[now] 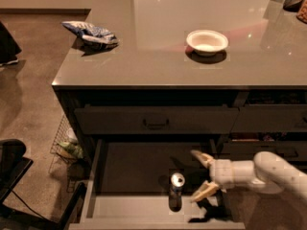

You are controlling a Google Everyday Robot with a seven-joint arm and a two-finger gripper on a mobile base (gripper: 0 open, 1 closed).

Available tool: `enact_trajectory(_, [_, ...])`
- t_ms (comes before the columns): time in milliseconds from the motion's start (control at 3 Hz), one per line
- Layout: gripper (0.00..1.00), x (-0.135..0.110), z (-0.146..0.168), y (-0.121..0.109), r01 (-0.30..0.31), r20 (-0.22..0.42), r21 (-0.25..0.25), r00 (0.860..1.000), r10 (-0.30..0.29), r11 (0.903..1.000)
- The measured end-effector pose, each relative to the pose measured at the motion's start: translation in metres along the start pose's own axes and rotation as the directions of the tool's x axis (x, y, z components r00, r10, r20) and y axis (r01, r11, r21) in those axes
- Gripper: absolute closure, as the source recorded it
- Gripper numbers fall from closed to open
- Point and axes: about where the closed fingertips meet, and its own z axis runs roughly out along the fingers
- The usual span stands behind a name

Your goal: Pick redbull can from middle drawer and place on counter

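My gripper needs to close on the upper half [176,188] of the redbull can, just below the can's silver top.
The redbull can [176,191] stands upright near the front of the open middle drawer [134,169], right of its centre; its silver top shows. My gripper [200,174] reaches in from the right at the drawer's right side, open, with one finger behind and one in front, a short way right of the can and not touching it. The counter [158,51] lies above the drawers.
A white bowl [206,41] sits on the counter right of centre. A blue snack bag [91,32] lies near its left corner. A closed drawer front with a black handle [156,123] is above the open one. A wire basket [64,143] and a black chair [14,176] stand on the floor at left.
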Motion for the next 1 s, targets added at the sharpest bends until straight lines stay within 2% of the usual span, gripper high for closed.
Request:
enact_trajectory(333, [0.0,0.013,0.03,-0.003,-0.003,0.026,-0.039,1.0,0.004,0.9992])
enact_trajectory(667, [0.0,0.034,0.051,0.004,-0.011,-0.005,-0.073,1.0,0.011,0.9973])
enact_trajectory(1000, [0.18,0.055,0.065,0.01,-0.022,-0.041,-0.101,0.999,0.018,0.9947])
